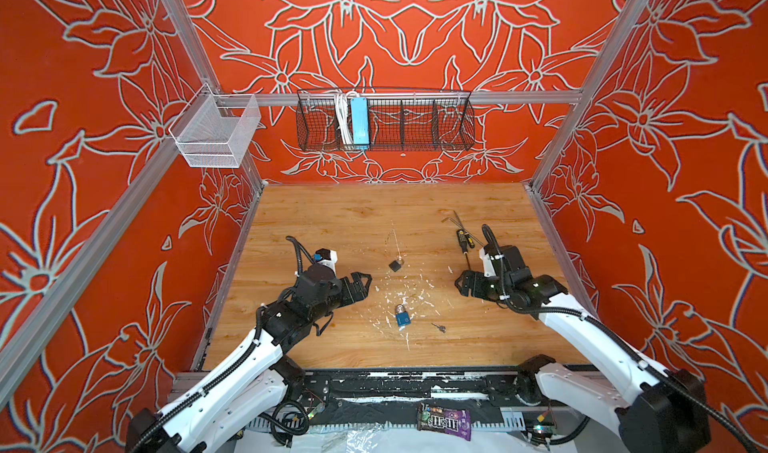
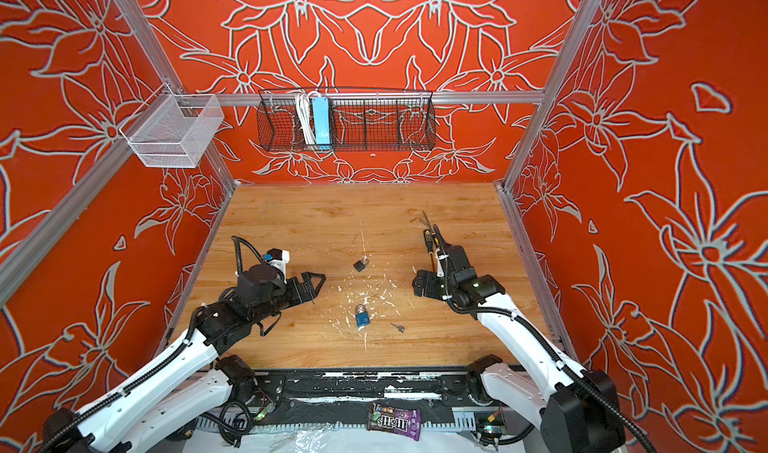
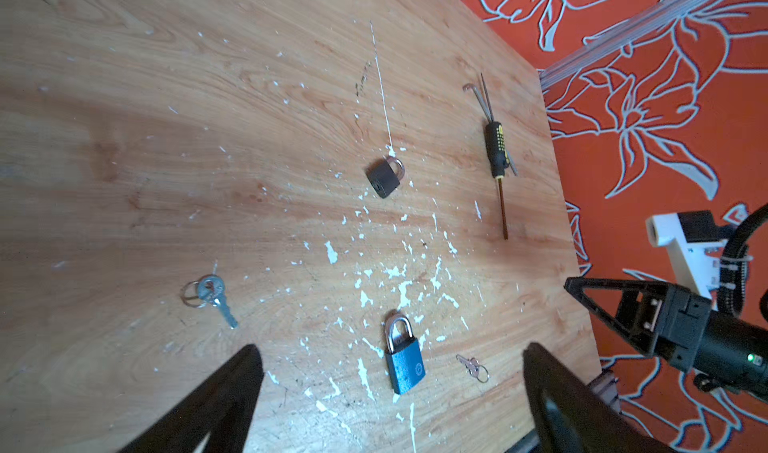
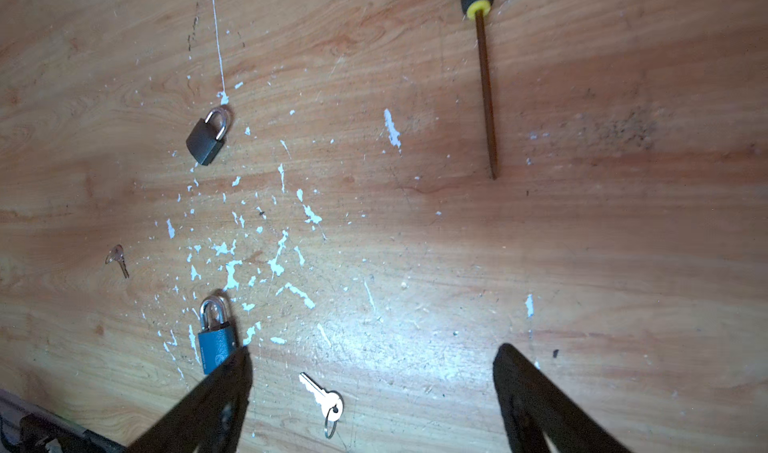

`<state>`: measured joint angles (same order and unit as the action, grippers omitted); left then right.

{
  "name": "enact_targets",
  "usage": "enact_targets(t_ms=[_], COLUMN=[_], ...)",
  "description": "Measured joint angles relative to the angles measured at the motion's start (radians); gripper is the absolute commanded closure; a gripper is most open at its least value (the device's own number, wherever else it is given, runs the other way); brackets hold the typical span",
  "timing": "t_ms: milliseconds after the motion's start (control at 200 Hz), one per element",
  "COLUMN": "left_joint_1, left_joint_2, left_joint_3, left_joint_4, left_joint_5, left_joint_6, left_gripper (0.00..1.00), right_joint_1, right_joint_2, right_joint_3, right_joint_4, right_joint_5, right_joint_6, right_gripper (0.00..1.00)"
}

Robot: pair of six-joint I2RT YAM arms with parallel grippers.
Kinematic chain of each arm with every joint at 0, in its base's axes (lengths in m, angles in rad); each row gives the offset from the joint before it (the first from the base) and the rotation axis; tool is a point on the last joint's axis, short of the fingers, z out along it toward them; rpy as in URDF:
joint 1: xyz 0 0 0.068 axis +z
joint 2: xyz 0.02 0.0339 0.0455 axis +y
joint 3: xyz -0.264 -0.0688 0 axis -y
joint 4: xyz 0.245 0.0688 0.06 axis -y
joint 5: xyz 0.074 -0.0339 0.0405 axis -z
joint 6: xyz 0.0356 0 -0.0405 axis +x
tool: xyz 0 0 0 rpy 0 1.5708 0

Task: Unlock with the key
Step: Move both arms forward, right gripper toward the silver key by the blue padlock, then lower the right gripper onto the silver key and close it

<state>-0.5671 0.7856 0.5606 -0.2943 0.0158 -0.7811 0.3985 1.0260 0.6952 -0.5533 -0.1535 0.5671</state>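
The silver key lies beside the blue padlock, and next my right gripper will close on the round head of the silver key (image 1: pixel 441 328) (image 4: pixel 332 405), leaving the key's blade free.
A blue padlock (image 1: pixel 402 318) (image 2: pixel 362 318) (image 3: pixel 406 367) (image 4: pixel 212 347) lies shackle-shut on the wooden table, near the front. A small silver key (image 1: pixel 439 327) (image 2: pixel 398 327) (image 3: pixel 471 364) (image 4: pixel 325 396) on a ring lies just to its right. A second ringed key (image 3: pixel 209 291) (image 4: pixel 118 257) shows only in the wrist views. A dark grey padlock (image 1: pixel 395 265) (image 4: pixel 206 137) lies farther back. My left gripper (image 1: pixel 364 285) (image 3: pixel 392 350) hovers open, left of the padlocks. My right gripper (image 1: pixel 460 285) (image 4: pixel 375 351) hovers open to their right, nothing between its fingers.
A black-and-yellow screwdriver (image 1: pixel 464 243) (image 4: pixel 485 89) and hex keys (image 1: pixel 451 220) lie at the back right, by my right arm. A black wire basket (image 1: pixel 453 122) and a white mesh basket (image 1: pixel 216 133) hang on the frame. A candy bag (image 1: pixel 444 422) lies off the front edge.
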Motion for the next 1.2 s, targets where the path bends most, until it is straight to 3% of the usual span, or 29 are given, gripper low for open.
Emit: enact_targets(t_ms=[265, 430, 686, 1201], left_joint_1=[-0.183, -0.251, -0.310, -0.337], left_joint_2=[0.108, 0.188, 0.232, 0.231], left_joint_3=[0.000, 0.006, 0.008, 0.008], left_joint_4=[0.097, 0.127, 0.157, 0.153], left_joint_5=[-0.101, -0.141, -0.180, -0.216], left_joint_6=[-0.055, -0.080, -0.135, -0.211], left_gripper=[0.02, 0.03, 0.03, 0.03], right_joint_1=[0.135, 0.217, 0.309, 0.479], right_joint_2=[0.036, 0.090, 0.134, 0.214], right_joint_3=[0.000, 0.000, -0.008, -0.070], right_joint_4=[-0.037, -0.042, -0.006, 0.063], right_joint_5=[0.077, 0.116, 0.135, 0.176], right_joint_6=[0.096, 0.149, 0.219, 0.336], right_gripper=[0.15, 0.20, 0.33, 0.58])
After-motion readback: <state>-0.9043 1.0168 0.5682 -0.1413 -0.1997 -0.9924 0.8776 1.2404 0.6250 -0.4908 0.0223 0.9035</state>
